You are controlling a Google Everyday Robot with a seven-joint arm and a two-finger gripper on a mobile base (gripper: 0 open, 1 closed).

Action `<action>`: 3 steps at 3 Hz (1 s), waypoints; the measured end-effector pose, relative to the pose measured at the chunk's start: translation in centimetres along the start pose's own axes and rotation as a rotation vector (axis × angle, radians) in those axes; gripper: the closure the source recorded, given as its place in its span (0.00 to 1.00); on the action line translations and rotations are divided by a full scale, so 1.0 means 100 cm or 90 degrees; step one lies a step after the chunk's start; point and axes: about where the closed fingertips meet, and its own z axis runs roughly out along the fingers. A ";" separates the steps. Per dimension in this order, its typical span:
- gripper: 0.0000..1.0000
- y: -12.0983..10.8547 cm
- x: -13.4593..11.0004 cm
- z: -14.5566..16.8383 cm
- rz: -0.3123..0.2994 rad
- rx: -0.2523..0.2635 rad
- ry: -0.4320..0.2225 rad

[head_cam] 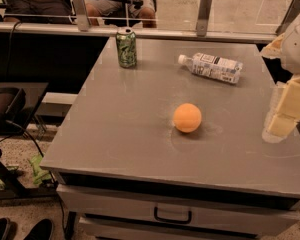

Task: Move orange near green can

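Observation:
I will move my gripper to the orange next and grab it by its upper side (pixel 193 111) facing the plastic bottle, because it belongs near the green can.
The orange (pixel 187 117) sits on the grey table (pixel 120 129), a little right of the middle. The green can (pixel 126 47) stands upright at the table's far edge, left of centre, well apart from the orange. My gripper (pixel 281 119) hangs at the right edge of the view, over the table's right side, to the right of the orange and not touching it. It holds nothing that I can see.
A clear plastic bottle with a white label (pixel 211 66) lies on its side at the back right. A glass barrier with metal posts (pixel 204 14) runs behind the table. A drawer handle (pixel 172 216) shows below the front edge. Shoes (pixel 20 229) stand at the lower left.

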 end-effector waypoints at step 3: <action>0.00 -0.011 -0.026 0.030 -0.006 -0.015 -0.051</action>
